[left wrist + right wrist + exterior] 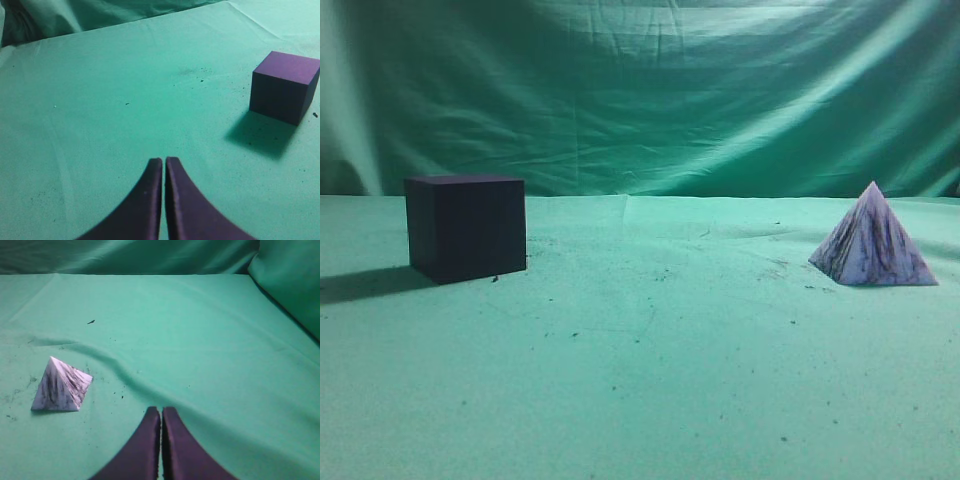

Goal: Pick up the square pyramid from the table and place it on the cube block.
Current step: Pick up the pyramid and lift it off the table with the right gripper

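Note:
My right gripper should close across the opposite sloping sides (872,253) (61,391) of the square pyramid, low down and well below its point.
The square pyramid (872,240), pale lilac with dark streaks, stands on the green table (650,350) at the right. The dark purple cube block (466,226) stands at the left, apart from it. Neither gripper shows in the exterior view. In the left wrist view my left gripper (163,161) is shut and empty above bare cloth, with the cube block (284,86) ahead to its right. In the right wrist view my right gripper (161,410) is shut and empty, with the pyramid (61,386) to its left and slightly ahead.
A wrinkled green backdrop curtain (640,90) hangs behind the table. The cloth has small dark flecks and a soft fold (115,365) near the pyramid. Open cloth lies between cube and pyramid.

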